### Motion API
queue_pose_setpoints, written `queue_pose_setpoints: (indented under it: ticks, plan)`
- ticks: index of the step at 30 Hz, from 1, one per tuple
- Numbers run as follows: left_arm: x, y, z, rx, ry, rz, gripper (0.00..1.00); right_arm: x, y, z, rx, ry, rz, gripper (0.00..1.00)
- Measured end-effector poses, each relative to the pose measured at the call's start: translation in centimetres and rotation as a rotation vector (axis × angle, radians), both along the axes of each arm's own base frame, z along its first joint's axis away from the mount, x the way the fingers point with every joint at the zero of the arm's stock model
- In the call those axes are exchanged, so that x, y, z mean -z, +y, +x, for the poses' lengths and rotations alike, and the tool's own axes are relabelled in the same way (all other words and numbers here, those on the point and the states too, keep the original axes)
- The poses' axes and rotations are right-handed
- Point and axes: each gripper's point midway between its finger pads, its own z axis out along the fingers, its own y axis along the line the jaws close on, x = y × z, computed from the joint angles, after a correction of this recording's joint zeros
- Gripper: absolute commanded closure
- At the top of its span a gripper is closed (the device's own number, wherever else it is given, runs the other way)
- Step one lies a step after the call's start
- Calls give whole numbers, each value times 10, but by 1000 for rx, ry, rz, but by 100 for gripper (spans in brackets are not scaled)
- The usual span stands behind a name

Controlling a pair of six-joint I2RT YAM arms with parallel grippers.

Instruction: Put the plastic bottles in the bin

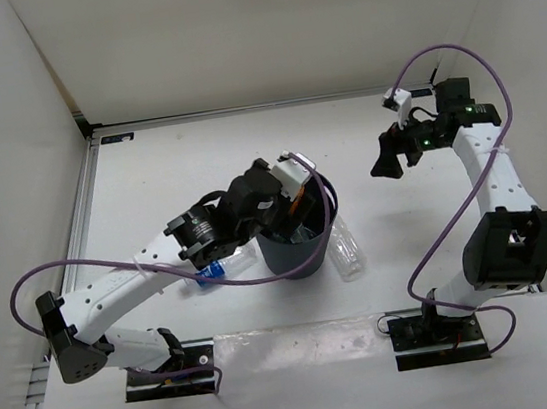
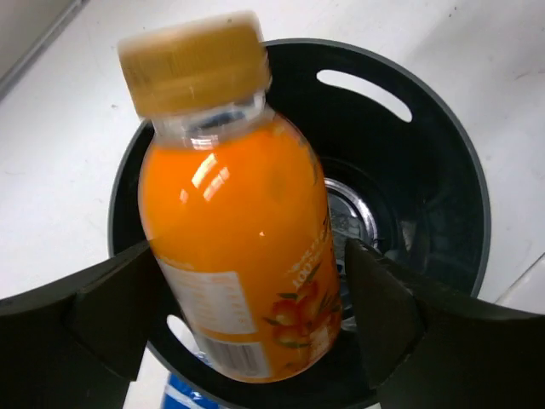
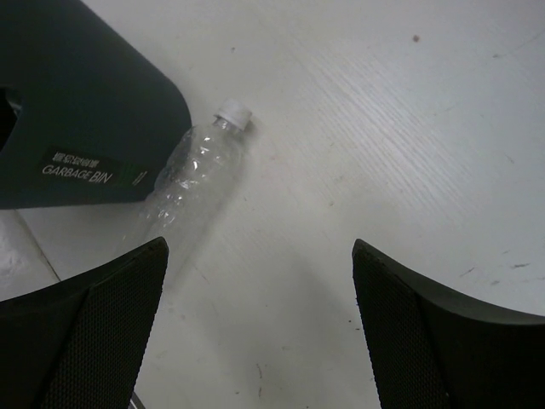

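The upper part of the clear bottle (image 1: 339,233) (image 3: 205,153) on the table beside the bin will be gripped by my right gripper, just below the bottle's white cap.
My left gripper (image 2: 251,294) is letting go of the short orange bottle (image 2: 238,230), cap-up over the mouth of the dark bin (image 2: 460,170). From above, the gripper (image 1: 283,198) hangs over the bin (image 1: 296,257) and a bit of the orange bottle (image 1: 297,199) shows. A clear bottle (image 2: 351,213) lies at the bin's bottom. On the table, a blue-labelled bottle (image 1: 217,269) lies left of the bin and a clear bottle (image 1: 345,248) lies right of it. My right gripper (image 1: 386,164) stands open above the table; its wrist view shows that clear bottle (image 3: 192,175) beside the bin (image 3: 85,119).
White walls enclose the table on the left, back and right. A purple cable (image 1: 327,228) from my left arm arcs over the bin to the gripper. The bin wall carries a "GARBAGE BIN" label (image 3: 89,170).
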Motion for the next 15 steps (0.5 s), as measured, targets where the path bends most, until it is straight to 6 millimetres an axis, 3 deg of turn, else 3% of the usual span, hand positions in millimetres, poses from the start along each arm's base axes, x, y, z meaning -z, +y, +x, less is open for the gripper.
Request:
queue_pose_setpoints:
  ticks: [2,9,12,15]
  plan:
    - [3,1,0,0,-13,21,0,6,4,-7,-29,16,0,10]
    - [-21,19,14,-101,-133,43,0,14,37,-33,-168,81,29,10]
    - [-35,30,22,-158,-187,56,0,30,59,-44,-234,163,23,10]
    - [-53,54,33,-283,-238,51,0,52,78,-51,-258,282,11,10]
